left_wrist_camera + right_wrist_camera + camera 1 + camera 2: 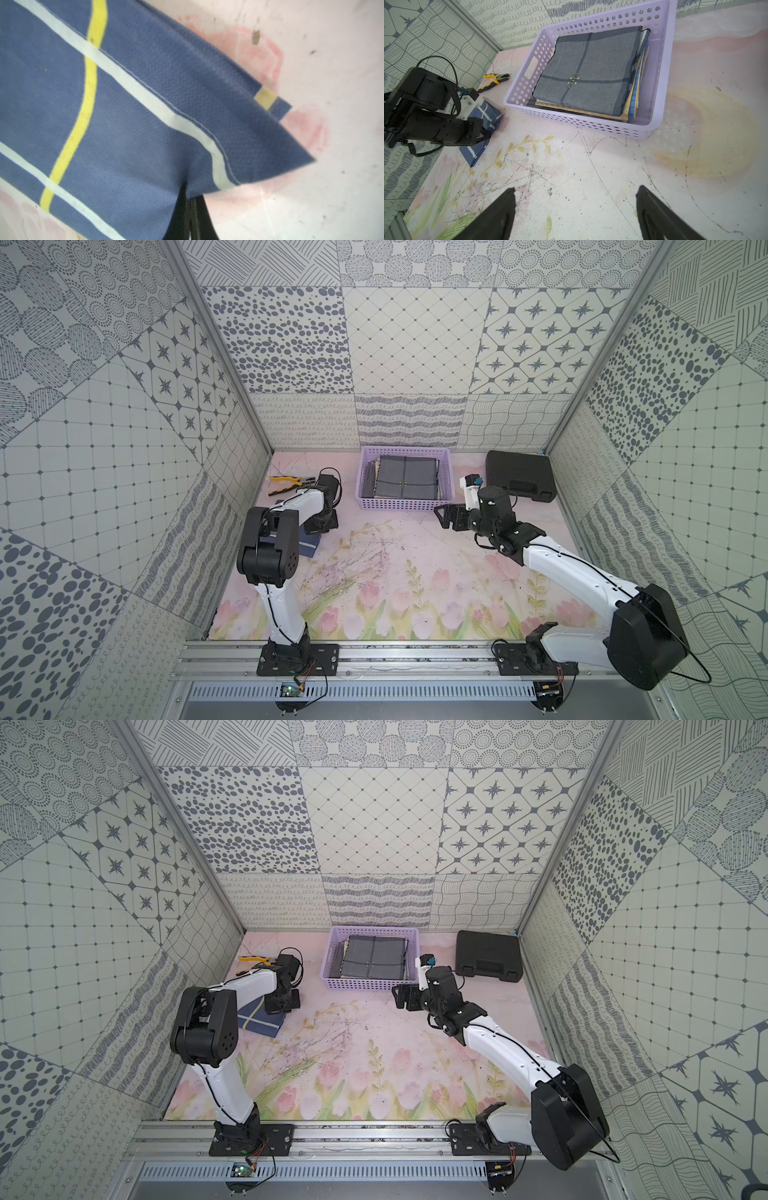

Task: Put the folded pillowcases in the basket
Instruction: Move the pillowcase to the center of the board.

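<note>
My right gripper should close on the folded pillowcase where my left gripper is pinching now, at the middle of the pillowcase's edge (322, 532) (489, 137) between the white stripes.
The folded pillowcase (124, 104) is blue with white and yellow stripes. It lies on the mat at the left, in both top views (309, 549) (259, 1021), partly under my left arm. My left gripper (190, 196) is shut on its edge, and the cloth puckers where the black fingers pinch it. The right wrist view shows that grip from the side (485, 134). The lilac basket (403, 504) (365, 982) (571, 122) stands at the back middle, apart from the pillowcase. My right gripper (575, 199) (440, 516) hovers open in front of the basket's right corner, holding nothing.
Several folded cloths (405, 477) are stacked in the basket, a grey plaid one on top. A black hard case (519, 475) lies at the back right. Yellow-handled pliers (291, 483) lie at the back left. Patterned walls close in three sides.
</note>
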Available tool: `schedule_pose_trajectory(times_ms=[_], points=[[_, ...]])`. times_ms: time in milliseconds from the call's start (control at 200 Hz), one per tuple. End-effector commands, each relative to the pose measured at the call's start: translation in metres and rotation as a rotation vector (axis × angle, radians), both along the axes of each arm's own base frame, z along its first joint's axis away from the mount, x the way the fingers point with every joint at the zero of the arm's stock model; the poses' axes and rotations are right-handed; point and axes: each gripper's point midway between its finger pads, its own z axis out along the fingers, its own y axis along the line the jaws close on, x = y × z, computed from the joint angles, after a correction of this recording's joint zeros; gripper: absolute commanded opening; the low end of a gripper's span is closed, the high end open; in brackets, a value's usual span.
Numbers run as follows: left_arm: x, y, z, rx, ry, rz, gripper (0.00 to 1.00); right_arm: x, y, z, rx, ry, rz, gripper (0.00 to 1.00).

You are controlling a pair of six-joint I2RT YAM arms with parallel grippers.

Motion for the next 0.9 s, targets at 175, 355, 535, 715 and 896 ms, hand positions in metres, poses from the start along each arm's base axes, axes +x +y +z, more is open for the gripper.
schedule_pose_trajectory(times_ms=[175,355,535,715,896], points=[[-0.043,-0.022,0.013,-0.151,0.049,0.018,0.0,0.0,0.002,0.013,0.043,-0.034,-0.001,0.92],[-0.071,-0.05,0.029,-0.191,0.027,0.011,0.0,-0.001,0.001,0.017,0.045,-0.045,-0.002,0.93],[-0.093,-0.09,0.034,-0.223,0.026,-0.022,0.0,-0.003,-0.001,0.02,0.053,-0.052,-0.008,0.92],[-0.103,-0.137,0.043,-0.272,-0.016,-0.07,0.0,-0.004,-0.013,0.024,0.03,-0.067,-0.054,0.92],[-0.11,-0.186,0.046,-0.281,-0.038,-0.122,0.0,-0.008,-0.023,0.025,0.011,-0.079,-0.086,0.93]])
